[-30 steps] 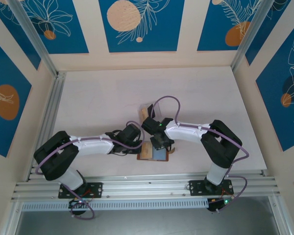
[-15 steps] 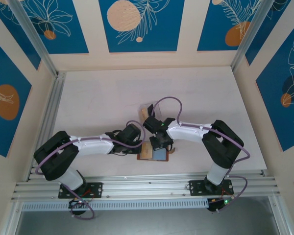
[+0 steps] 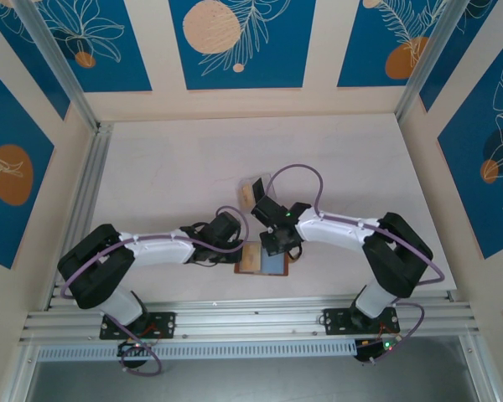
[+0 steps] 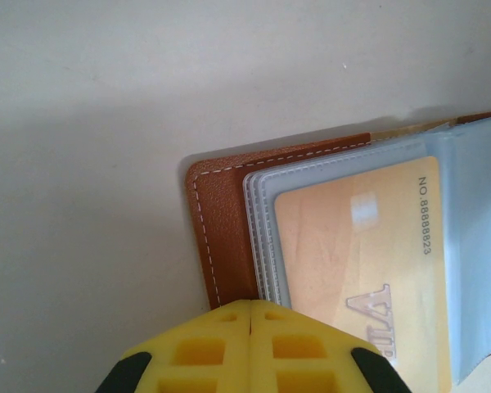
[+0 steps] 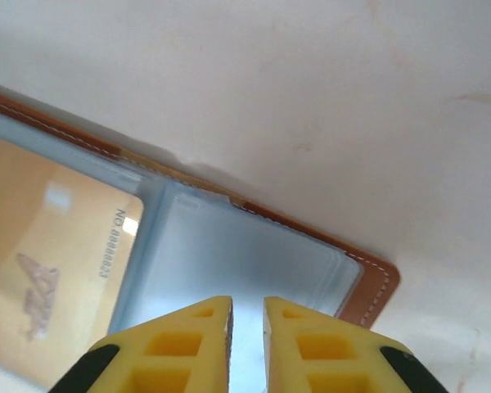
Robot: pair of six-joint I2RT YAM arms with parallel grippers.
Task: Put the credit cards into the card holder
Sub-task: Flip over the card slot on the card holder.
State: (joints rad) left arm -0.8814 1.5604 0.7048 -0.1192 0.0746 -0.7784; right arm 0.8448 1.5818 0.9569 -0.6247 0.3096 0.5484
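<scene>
The blue-grey sleeve is lying flat under my right gripper's empty fingers, so next I close them to pinch the sleeve and fold it over the tan credit card (image 5: pixel 61 254).
The brown card holder (image 3: pixel 272 266) lies open on the table near the front edge, between both grippers. A tan credit card (image 4: pixel 356 262) marked VIP sits inside a clear sleeve on the holder's left half (image 4: pixel 225 229). My left gripper (image 4: pixel 252 301) is shut, its yellow tips resting at the holder's left edge. Over the blue-grey sleeve (image 5: pixel 229 262) on the right half hovers my right gripper (image 5: pixel 247 301), jaws a narrow gap apart with nothing between them. Another tan credit card (image 3: pixel 250 192) lies in a clear plastic box beyond the holder.
The aluminium rail (image 3: pixel 251 311) runs along the near edge right in front of the holder. Metal framing (image 3: pixel 84 201) borders the table's left side. The pale tabletop (image 3: pixel 168 167) stretches away toward the back wall.
The right arm's elbow has swung out to the right while its gripper stayed over the holder. The left arm and the holder have not moved.
</scene>
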